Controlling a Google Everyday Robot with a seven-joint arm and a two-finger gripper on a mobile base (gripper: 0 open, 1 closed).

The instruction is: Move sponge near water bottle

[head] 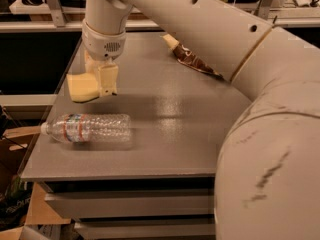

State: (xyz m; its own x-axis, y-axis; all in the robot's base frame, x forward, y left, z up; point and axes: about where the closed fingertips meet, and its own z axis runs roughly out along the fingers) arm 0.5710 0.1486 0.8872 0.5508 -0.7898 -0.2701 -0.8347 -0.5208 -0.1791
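Observation:
The pale yellow sponge, held just above the table's surface, will be set down by my gripper on the grey table (78, 97) just behind the capped half of the water bottle.
My gripper is at the left side of the grey table (185, 129), a little above its surface. The gripper hangs from the white arm that reaches in from the right and its fingers are pale yellow. The clear water bottle (87, 128) lies on its side near the table's front left edge, white cap pointing left. The gripper is just behind the bottle, a short gap apart.
A brown and cream snack bag (190, 57) lies at the back of the table, right of the gripper. The arm's large white body (270, 149) fills the right foreground. Cardboard boxes (20, 144) sit on the floor beyond the table's left edge.

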